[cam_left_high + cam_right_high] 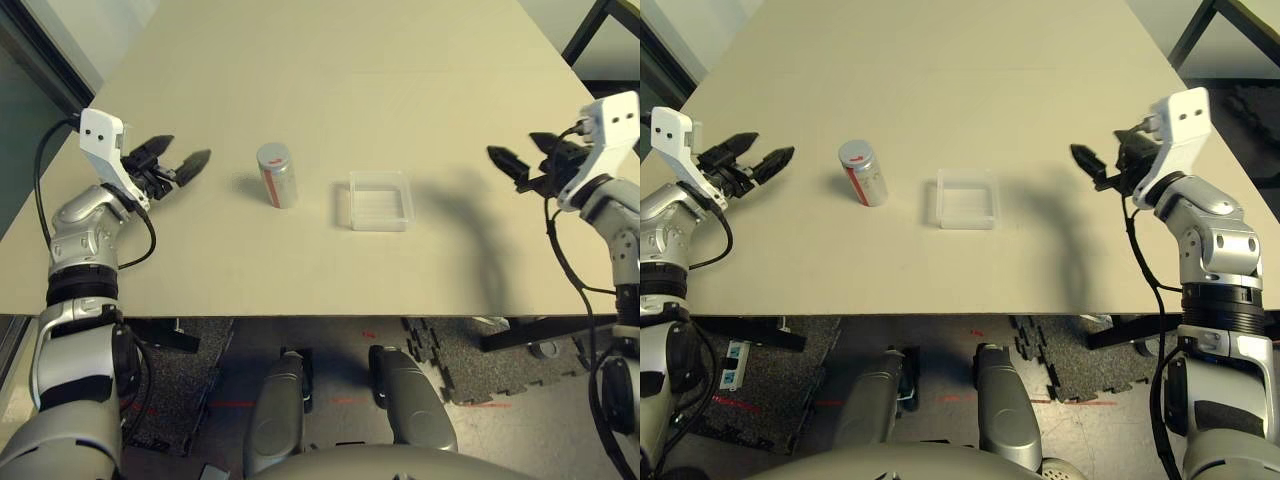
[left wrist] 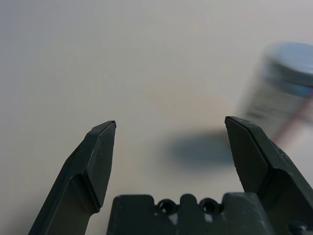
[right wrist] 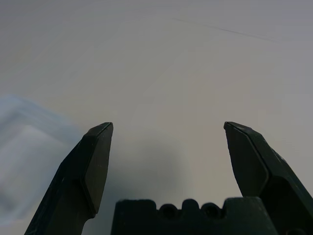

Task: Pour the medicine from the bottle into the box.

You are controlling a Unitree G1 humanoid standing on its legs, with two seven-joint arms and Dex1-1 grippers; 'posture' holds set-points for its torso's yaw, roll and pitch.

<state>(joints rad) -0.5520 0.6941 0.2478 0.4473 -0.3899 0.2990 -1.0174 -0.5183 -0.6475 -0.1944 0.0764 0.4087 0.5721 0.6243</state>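
Observation:
The robot's left gripper will next go to the bottle and close around the middle of its body point(image 1: 281, 186) point(image 2: 279, 115), below the grey cap.
The bottle point(image 1: 277, 176) stands upright on the table, silvery-grey with a red and white label and its grey cap on. Just to its right lies the box point(image 1: 380, 200), a clear shallow square tray with nothing in it. My left gripper point(image 1: 184, 160) hovers open to the left of the bottle, a short gap away; the left wrist view shows the bottle point(image 2: 281, 93) beyond its right finger. My right gripper point(image 1: 522, 160) is open, well to the right of the box, whose corner point(image 3: 24, 161) shows in the right wrist view.
The beige table point(image 1: 330, 80) stretches far behind the bottle and box. Its front edge point(image 1: 300, 315) runs well below them. Dark floor mats point(image 1: 470, 365) lie under the table, and a black frame point(image 1: 590, 30) stands at the far right.

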